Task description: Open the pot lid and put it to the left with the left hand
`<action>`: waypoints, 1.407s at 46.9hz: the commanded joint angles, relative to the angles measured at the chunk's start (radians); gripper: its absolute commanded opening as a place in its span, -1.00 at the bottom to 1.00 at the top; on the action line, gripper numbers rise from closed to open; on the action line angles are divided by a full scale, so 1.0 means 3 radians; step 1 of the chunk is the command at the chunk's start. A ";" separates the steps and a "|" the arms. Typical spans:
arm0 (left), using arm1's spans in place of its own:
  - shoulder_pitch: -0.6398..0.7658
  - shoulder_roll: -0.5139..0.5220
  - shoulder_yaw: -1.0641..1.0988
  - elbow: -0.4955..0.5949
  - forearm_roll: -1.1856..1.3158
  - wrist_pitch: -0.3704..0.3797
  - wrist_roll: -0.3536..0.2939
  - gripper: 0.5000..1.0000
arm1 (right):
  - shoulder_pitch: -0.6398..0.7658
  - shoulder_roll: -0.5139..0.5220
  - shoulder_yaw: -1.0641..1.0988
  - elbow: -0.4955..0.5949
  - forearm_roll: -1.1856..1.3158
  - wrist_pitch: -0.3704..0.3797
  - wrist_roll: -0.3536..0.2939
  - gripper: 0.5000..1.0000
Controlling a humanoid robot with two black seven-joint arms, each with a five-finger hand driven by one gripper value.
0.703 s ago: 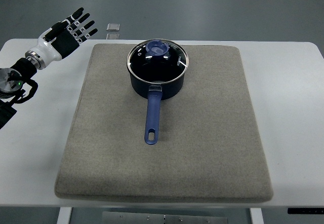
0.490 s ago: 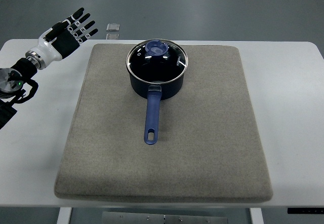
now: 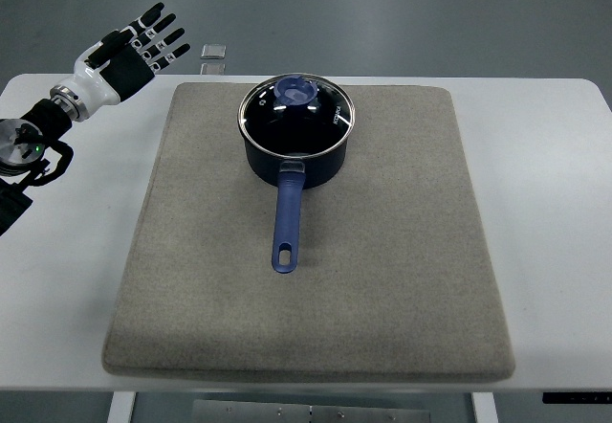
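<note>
Next, my left gripper will go to the glass lid's blue knob (image 3: pixel 295 91) and close there, because the lid sits closed on the dark blue pot.
A dark blue pot (image 3: pixel 296 150) stands on the far middle of a grey mat (image 3: pixel 306 279), its long blue handle (image 3: pixel 287 224) pointing toward me. A glass lid (image 3: pixel 297 109) with a steel rim and a blue knob (image 3: pixel 295 91) sits closed on the pot. My left hand (image 3: pixel 143 45) hovers over the table's far left corner, well to the left of the pot, fingers spread and holding nothing. The right arm does not show.
The mat lies on a white table (image 3: pixel 67 279) and covers most of it, leaving bare strips on both sides. A small grey block (image 3: pixel 214 53) lies on the floor just past the far edge, near my left hand.
My left hand has risen slightly and shifted a little away from me, still open. The pot and lid have not moved.
</note>
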 commanded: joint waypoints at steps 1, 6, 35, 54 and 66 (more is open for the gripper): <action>-0.0024 0.0017 0.0000 0.0010 0.0066 -0.0014 -0.0006 0.95 | 0.0000 0.0000 0.0001 0.0002 0.0002 0.0000 0.0000 0.67; -0.0085 0.0022 -0.0005 0.0010 0.0597 -0.0050 -0.0046 0.92 | 0.0000 0.0000 0.0001 -0.0003 -0.0003 0.0000 0.0000 0.67; -0.0464 0.0298 -0.0005 -0.0619 0.3962 -0.0019 -0.1018 0.85 | 0.0000 0.0000 -0.0004 0.0002 -0.0003 0.0000 0.0000 0.67; -0.0730 0.0282 0.0000 -0.1156 0.5598 -0.0019 -0.1018 0.86 | 0.0000 0.0000 0.0001 -0.0003 -0.0003 0.0000 0.0000 0.67; -0.0873 0.0144 0.0005 -0.1402 0.6499 -0.0050 -0.1003 0.90 | 0.0000 0.0000 0.0001 0.0002 -0.0003 0.0000 0.0000 0.67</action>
